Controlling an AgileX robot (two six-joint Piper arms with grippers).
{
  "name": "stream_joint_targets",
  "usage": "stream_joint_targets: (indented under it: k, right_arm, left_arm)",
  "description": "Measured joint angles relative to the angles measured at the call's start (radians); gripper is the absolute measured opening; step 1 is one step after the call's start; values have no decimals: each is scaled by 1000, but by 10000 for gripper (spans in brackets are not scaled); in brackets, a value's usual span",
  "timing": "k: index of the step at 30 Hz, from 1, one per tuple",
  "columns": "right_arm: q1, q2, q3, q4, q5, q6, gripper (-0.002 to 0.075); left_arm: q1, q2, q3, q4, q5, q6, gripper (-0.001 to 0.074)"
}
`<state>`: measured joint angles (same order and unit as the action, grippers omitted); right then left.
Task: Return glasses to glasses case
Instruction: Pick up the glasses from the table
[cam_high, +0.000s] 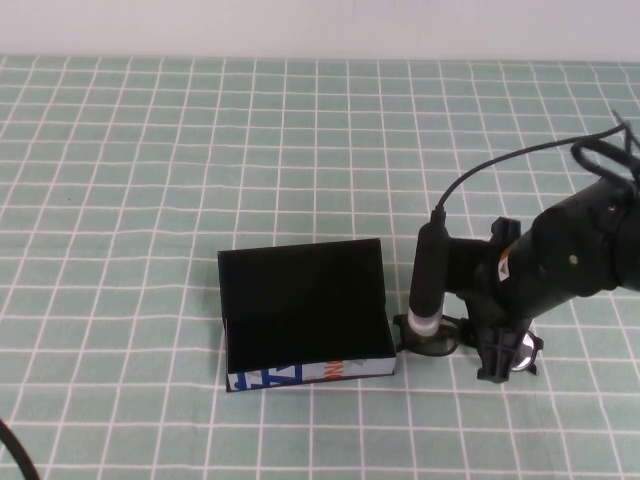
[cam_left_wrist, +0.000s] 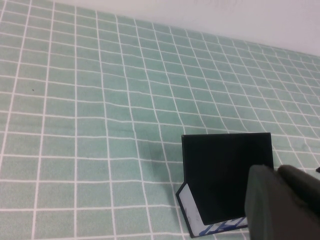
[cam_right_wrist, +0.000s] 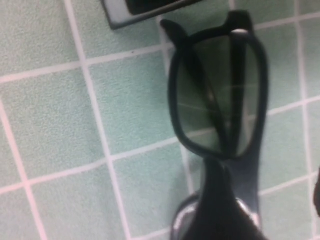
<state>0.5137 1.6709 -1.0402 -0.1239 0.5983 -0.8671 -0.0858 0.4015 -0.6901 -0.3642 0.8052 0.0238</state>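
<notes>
A finger of the robot's right gripper is over the bridge of the glasses, so it should shift and grip the bridge with the folded temples (cam_right_wrist: 243, 175) before lifting.
The glasses case (cam_high: 300, 300) stands open mid-table, its black lid raised and its white printed strip facing the front edge. The left wrist view also shows the glasses case (cam_left_wrist: 225, 175). The black glasses (cam_high: 436, 345) lie folded on the cloth just right of the case, outside it. My right gripper (cam_high: 497, 362) hangs low over them. In the right wrist view the glasses (cam_right_wrist: 220, 115) fill the middle. The right gripper (cam_right_wrist: 267, 190) is open, one finger (cam_right_wrist: 215, 210) at the bridge and the other apart at the picture's edge. My left gripper (cam_left_wrist: 285, 205) is shut, short of the case.
A green cloth with a white grid (cam_high: 150, 200) covers the table up to the white wall at the back. A black cylinder with a white band and a cable (cam_high: 430, 280) sticks out from the right arm, between the case and the gripper.
</notes>
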Motion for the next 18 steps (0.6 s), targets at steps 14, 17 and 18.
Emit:
stream_joint_targets:
  k: [14,17,18]
  right_arm:
    - [0,86,0,2,-6,2,304]
    - [0,86,0,2,-7,3,200]
    - [0,86,0,2,-7,3,158]
  left_arm:
    - [0,0,0,0,0,0,-2]
    - [0,0,0,0,0,0,-2]
    - [0,0,0,0,0,0,-2]
